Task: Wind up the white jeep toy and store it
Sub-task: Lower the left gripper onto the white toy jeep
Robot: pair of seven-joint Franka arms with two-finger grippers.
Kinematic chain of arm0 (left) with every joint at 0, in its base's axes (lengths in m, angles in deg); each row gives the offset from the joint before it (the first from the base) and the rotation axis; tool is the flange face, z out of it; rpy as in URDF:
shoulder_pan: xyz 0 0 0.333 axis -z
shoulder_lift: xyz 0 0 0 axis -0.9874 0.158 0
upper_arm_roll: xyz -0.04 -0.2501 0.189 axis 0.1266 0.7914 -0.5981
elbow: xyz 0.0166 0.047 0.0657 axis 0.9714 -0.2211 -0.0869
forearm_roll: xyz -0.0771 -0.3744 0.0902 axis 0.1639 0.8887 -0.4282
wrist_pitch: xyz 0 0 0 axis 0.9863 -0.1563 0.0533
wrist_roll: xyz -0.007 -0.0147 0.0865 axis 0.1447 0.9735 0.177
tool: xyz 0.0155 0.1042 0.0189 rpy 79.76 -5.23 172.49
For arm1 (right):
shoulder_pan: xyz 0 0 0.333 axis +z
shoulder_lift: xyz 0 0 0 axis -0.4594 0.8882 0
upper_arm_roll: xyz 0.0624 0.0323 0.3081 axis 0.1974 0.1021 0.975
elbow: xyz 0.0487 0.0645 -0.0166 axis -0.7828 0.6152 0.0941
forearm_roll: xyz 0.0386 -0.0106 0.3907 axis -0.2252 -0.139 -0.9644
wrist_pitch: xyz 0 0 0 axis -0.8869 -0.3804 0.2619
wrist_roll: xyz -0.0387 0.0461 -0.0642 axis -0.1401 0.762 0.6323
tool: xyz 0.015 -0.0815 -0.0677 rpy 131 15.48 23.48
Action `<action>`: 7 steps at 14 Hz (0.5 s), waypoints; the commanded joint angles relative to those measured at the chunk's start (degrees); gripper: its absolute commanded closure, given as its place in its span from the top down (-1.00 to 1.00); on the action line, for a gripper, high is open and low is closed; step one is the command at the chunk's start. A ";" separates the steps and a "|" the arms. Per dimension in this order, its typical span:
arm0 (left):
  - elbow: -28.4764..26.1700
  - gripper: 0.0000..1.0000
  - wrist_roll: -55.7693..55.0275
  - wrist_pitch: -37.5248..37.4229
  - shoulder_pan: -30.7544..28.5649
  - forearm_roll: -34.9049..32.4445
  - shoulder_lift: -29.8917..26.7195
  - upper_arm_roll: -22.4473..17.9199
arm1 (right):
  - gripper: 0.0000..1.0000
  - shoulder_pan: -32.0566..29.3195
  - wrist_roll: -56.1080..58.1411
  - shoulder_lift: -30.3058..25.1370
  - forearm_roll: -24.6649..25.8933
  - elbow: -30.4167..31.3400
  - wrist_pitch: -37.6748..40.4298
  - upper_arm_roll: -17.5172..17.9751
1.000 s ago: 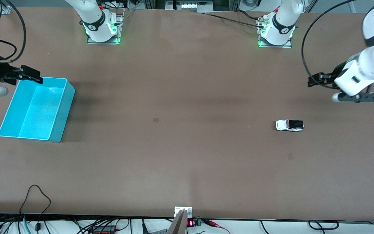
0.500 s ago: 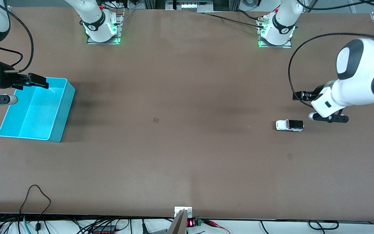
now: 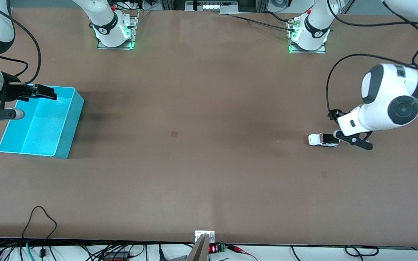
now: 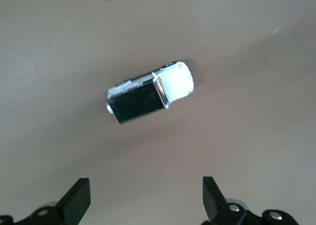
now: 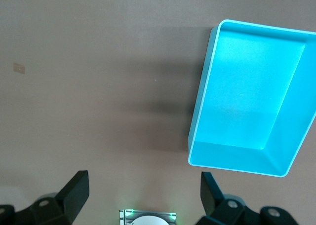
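Observation:
The robot's left gripper should close across the black roof panel (image 3: 328,139) (image 4: 141,101) of the white toy jeep, behind the jeep's windshield.
The white jeep toy (image 3: 323,140) with its black roof panel stands on the brown table toward the left arm's end. In the left wrist view the jeep (image 4: 148,94) lies ahead of the fingertips, not between them. My left gripper (image 3: 334,115) hovers well above the table beside the jeep, open and empty; it shows in its own wrist view (image 4: 145,200) with the jaws wide apart. The turquoise bin (image 3: 42,123) stands empty at the right arm's end. My right gripper (image 3: 44,92) is open and empty over the bin's edge that is farthest from the front camera. The bin (image 5: 247,96) shows in the right wrist view, with the right gripper (image 5: 143,193) open.
The two arm bases (image 3: 114,32) (image 3: 308,34) stand along the table edge farthest from the front camera. Small tape marks (image 3: 173,133) (image 3: 324,174) lie flat on the table. Cables (image 3: 40,221) hang over the edge nearest the front camera.
My left arm has swung down and in toward the jeep, and its gripper is now nearer but still well above it. My right gripper has shifted a little over the bin's edge. The jeep has not moved.

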 commanded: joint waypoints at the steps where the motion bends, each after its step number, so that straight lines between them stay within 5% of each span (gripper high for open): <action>1: -4.10 1.00 9.93 6.34 -0.77 -1.75 0.24 -0.02 | 1.00 0.07 0.10 -0.05 0.15 0.17 2.37 0.21; 7: -7.19 1.00 33.48 12.60 -1.48 -1.75 1.21 0.07 | 1.00 -0.81 0.36 0.84 0.15 0.17 3.08 -0.23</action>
